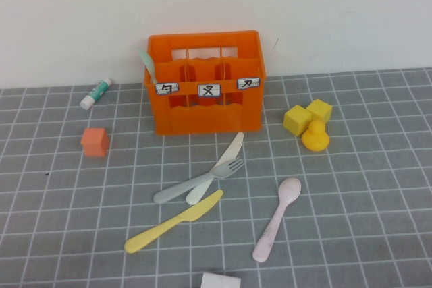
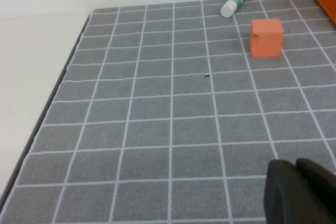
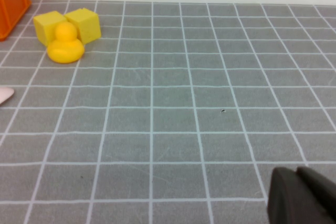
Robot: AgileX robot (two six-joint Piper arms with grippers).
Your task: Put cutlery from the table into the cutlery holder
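I should next move my left gripper over to the yellow knife and close it on its narrow middle [image 1: 180, 218], where the blade meets the handle.
The orange cutlery holder [image 1: 206, 82] stands at the back middle of the table, with a pale green utensil [image 1: 147, 64] in its left compartment. In front of it lie a grey-blue fork [image 1: 196, 181] crossed over a white knife [image 1: 216, 166], a yellow knife [image 1: 173, 222] and a pink spoon [image 1: 278, 217]. Neither arm shows in the high view. My left gripper [image 2: 295, 169] is shut and empty over bare mat at the table's left. My right gripper [image 3: 296, 172] is shut and empty over bare mat at the right. The spoon's tip [image 3: 4, 95] shows in the right wrist view.
A glue stick [image 1: 95, 93] and an orange cube [image 1: 94, 141] lie left of the holder. Two yellow cubes [image 1: 307, 116] and a yellow duck [image 1: 315, 135] sit to its right. A white object [image 1: 220, 280] is at the front edge. The mat's left edge [image 2: 58, 87] borders a white surface.
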